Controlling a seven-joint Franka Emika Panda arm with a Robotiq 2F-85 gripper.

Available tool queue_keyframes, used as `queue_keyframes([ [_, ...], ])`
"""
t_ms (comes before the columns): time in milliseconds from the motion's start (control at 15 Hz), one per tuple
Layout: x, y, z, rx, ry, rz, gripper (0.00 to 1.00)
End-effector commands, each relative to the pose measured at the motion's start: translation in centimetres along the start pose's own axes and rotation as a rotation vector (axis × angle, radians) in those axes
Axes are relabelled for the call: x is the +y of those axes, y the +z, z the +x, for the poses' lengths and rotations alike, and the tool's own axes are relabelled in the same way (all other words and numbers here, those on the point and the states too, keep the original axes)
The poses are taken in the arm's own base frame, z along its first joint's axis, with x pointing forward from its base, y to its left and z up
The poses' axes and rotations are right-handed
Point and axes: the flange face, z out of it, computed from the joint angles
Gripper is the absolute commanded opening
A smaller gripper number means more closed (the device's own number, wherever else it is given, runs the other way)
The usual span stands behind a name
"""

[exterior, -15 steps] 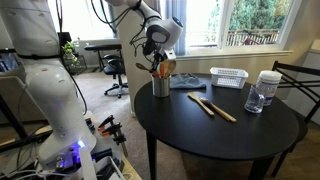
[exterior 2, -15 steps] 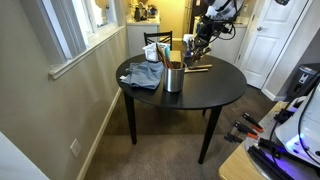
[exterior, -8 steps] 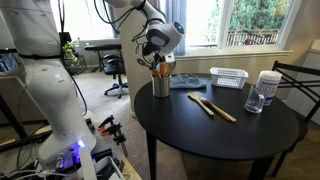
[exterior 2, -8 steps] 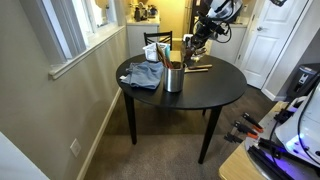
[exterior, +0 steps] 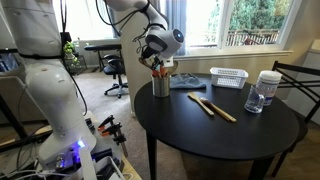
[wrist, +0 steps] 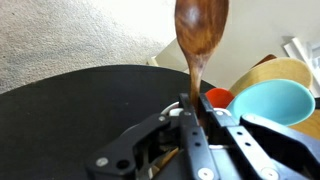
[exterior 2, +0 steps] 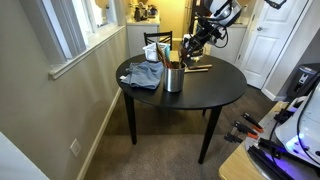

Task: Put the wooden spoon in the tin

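Observation:
The red utensil is in the grey tin. Next, my gripper lets go of the wooden spoon, now held just above the tin, beside it, inside the grey metal tin (exterior: 159, 78) (wrist: 187, 108).
The grey metal tin (exterior: 161, 86) stands near the table edge with teal, red and wooden utensils sticking up; it also shows in an exterior view (exterior 2: 174, 78). My gripper (exterior: 158, 56) hangs just above the tin, also seen in an exterior view (exterior 2: 196, 45). In the wrist view my gripper (wrist: 195, 106) is shut on the thin handle of a wooden spoon (wrist: 200, 30), whose bowl points away from the jaws. A teal spoon (wrist: 270, 105) and a red utensil (wrist: 218, 98) in the tin sit close beside the jaws.
Two more wooden utensils (exterior: 212, 106) lie flat on the round black table (exterior: 240, 135). A white slotted basket (exterior: 228, 77), a clear lidded jar (exterior: 264, 91) and a blue cloth (exterior 2: 143, 76) are also on it. A chair stands behind the table.
My gripper has shifted slightly above the tin and still holds the wooden spoon. Nothing else has moved.

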Motion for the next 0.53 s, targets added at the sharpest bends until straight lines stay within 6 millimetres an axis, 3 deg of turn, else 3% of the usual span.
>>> queue_keyframes([
  [0,0.9,0.2,0.7,0.003,0.032,0.086,0.06],
  [467,1.4,-0.2,2.4,0.034,0.199,0.233,0.06],
])
